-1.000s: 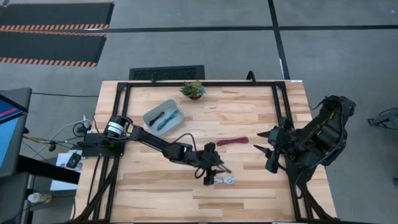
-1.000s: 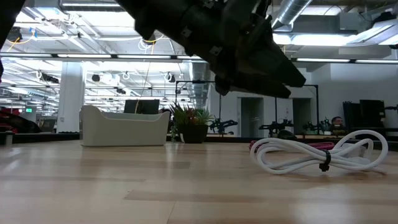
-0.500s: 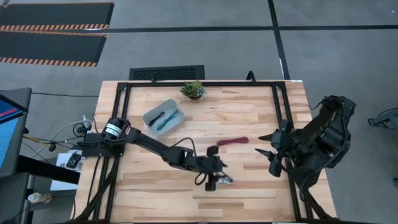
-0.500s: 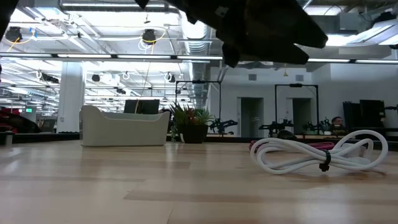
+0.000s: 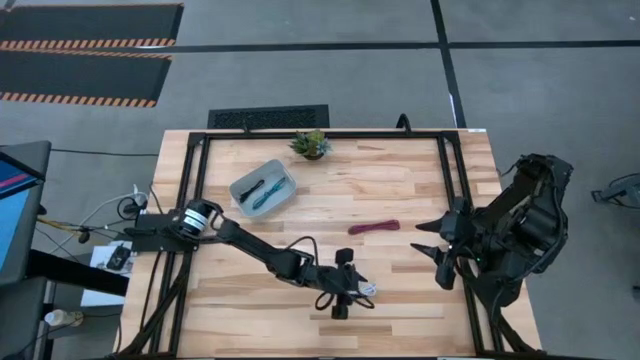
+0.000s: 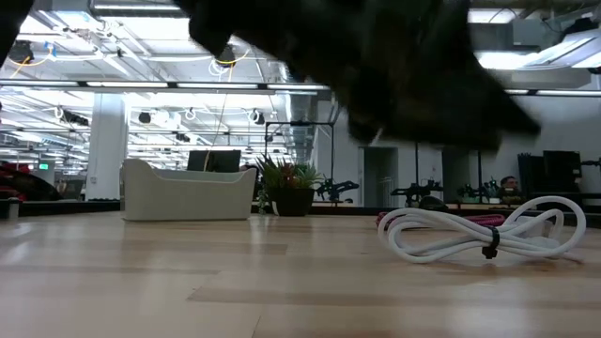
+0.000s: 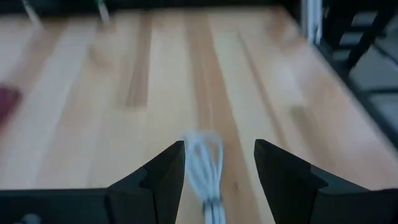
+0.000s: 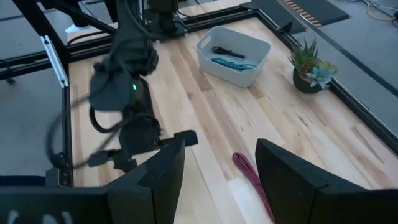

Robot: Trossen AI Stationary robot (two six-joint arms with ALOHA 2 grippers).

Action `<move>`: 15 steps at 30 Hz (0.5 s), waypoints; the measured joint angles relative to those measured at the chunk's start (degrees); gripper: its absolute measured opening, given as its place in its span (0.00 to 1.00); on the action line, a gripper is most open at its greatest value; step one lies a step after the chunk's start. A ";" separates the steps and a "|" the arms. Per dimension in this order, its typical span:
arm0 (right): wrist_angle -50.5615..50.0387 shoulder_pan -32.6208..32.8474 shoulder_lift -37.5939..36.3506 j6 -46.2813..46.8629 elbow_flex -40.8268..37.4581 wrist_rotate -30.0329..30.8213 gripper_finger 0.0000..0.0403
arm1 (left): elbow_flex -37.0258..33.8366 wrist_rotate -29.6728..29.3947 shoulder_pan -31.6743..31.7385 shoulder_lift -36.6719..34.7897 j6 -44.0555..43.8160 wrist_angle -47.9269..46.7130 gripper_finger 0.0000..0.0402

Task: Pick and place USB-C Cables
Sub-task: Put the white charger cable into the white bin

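My left gripper should lower its open fingers, which hang high over the white cable's far loop, and pinch the cable point(image 7: 216, 216) behind its black tie.
The white cable point(image 5: 368, 291) lies bundled on the table near its near edge, and it also shows in the low view point(image 6: 484, 235). My left gripper point(image 5: 350, 291) hangs open over it. In the left wrist view point(image 7: 219, 155) its fingers stand on either side of the white cable point(image 7: 203, 160) without touching. The maroon cable point(image 5: 374, 227) lies flat at mid-table point(image 8: 249, 177). The teal cable point(image 8: 231, 63) and the black cable point(image 8: 225, 51) lie in the white bin point(image 5: 263, 186). My right gripper point(image 5: 420, 238) waits open at the table's right side.
A small potted plant point(image 5: 311, 143) stands at the far edge, right of the bin point(image 8: 233, 55). A black frame point(image 5: 452, 170) borders the tabletop. My left arm point(image 5: 260, 245) stretches slantwise across the table. Bare wood lies between the cables and the bin.
My left gripper has moved toward the table's near edge and come over the white cable, staying open. In the low view the arm has swung right and grown larger. The cables have not moved.
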 joint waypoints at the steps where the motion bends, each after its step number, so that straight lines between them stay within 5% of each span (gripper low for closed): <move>1: 0.09 0.00 0.01 0.01 0.00 0.00 0.55 | -0.16 0.05 -0.01 0.62 -0.13 -0.15 0.45; 10: 0.31 -0.05 0.01 -0.02 0.00 -0.01 0.55 | 0.02 2.96 1.30 2.84 -1.15 2.29 0.44; 15: 0.28 -0.07 0.01 -0.15 0.00 -0.03 0.55 | 0.05 3.63 1.22 3.47 -2.10 -0.02 0.34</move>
